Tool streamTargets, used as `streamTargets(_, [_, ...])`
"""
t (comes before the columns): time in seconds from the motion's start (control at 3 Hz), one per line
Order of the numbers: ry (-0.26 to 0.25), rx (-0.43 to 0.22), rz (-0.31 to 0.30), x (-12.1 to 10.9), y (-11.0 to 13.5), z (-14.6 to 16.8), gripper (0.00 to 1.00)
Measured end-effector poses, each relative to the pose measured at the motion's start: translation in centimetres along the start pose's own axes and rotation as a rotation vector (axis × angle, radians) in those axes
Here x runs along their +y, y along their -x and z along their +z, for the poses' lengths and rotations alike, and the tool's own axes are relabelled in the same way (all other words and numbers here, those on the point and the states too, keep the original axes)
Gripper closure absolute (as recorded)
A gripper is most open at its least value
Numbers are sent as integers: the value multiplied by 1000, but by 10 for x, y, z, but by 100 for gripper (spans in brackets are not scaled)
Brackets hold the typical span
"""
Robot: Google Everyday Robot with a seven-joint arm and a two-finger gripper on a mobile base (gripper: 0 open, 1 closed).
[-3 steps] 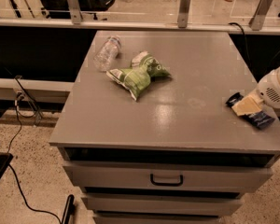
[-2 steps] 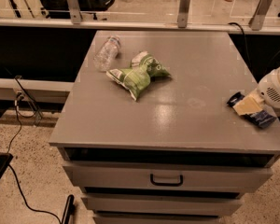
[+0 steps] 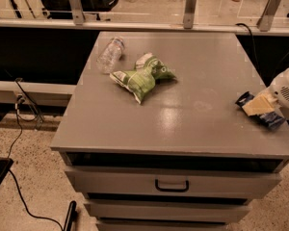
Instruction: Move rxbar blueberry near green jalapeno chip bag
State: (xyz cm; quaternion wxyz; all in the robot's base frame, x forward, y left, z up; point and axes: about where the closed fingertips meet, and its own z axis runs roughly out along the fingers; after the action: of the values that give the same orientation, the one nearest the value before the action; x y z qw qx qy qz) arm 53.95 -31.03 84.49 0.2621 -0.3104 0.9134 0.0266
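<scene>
The robot will set the rxbar blueberry down on the table (image 3: 183,85) against the green jalapeno chip bag, on the side facing its gripper.
The green jalapeno chip bag (image 3: 143,77) lies crumpled and pinched in the middle on the grey table top, left of centre. The rxbar blueberry (image 3: 271,120), a small dark navy bar, lies near the table's right edge, far to the right of the bag. My gripper (image 3: 258,105) comes in from the right edge and sits directly over the middle of the bar. It covers the bar's centre, so only the two dark ends show. The white arm housing (image 3: 288,91) is just behind it.
A clear plastic water bottle (image 3: 110,55) lies on its side at the table's back left, just beyond the chip bag. The grey table (image 3: 135,124) is a drawer cabinet with a handle (image 3: 172,185) at the front. A railing with metal posts runs behind it.
</scene>
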Motion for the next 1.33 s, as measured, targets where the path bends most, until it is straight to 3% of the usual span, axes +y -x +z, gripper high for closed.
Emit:
streamTargets(0.67, [111,-141,-60,8,59,-20,100])
streamTargets(1.33, [226,-170,-195,50,127,23,100])
